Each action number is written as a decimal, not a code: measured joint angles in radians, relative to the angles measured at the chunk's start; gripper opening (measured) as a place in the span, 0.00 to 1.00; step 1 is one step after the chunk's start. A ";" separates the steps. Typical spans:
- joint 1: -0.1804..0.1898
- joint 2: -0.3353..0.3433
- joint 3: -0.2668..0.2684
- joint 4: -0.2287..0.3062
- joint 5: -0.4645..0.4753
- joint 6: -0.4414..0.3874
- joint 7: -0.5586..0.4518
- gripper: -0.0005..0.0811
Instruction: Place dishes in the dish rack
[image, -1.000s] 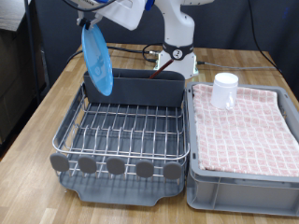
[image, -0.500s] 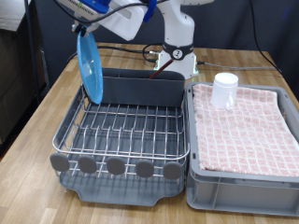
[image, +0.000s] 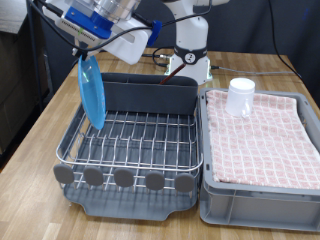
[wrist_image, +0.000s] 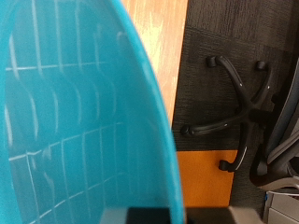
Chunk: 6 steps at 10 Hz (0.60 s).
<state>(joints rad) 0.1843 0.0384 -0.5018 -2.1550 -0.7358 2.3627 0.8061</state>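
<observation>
Next, my gripper lets go of the bright-blue plate, set on edge in the wires at the rack's side (image: 106, 156) that faces away from the crate.
My gripper (image: 85, 55) is shut on the top edge of the bright-blue plate (image: 91, 92), which hangs on edge over the rack's side at the exterior view's left, its lower rim just above the wires. The plate fills most of the wrist view (wrist_image: 75, 112), with a dark fingertip (wrist_image: 154, 215) at its rim. The dish rack (image: 130, 140) is a silver wire grid in a dark grey tray with a tall grey utensil bin (image: 150, 95) at its far end. The white mug (image: 241, 97) stands on the pink checked cloth. The wooden spoon stands in the utensil bin.
A grey crate (image: 255, 205) with the pink checked cloth (image: 265, 140) stands to the exterior view's right of the rack. The robot base (image: 188, 55) and cables stand behind. The wrist view shows an office chair base (wrist_image: 234, 103) on dark floor beyond the table edge (wrist_image: 161, 37).
My gripper has carried the blue plate towards the exterior view's left and lower, from above the utensil bin's corner to over the rack's side wires.
</observation>
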 joint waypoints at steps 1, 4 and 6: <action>0.000 0.016 -0.008 -0.002 0.001 0.015 0.002 0.03; -0.001 0.048 -0.025 -0.018 0.003 0.055 0.015 0.03; -0.001 0.060 -0.031 -0.034 0.004 0.086 0.028 0.03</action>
<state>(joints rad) 0.1837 0.0987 -0.5332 -2.1893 -0.7319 2.4488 0.8339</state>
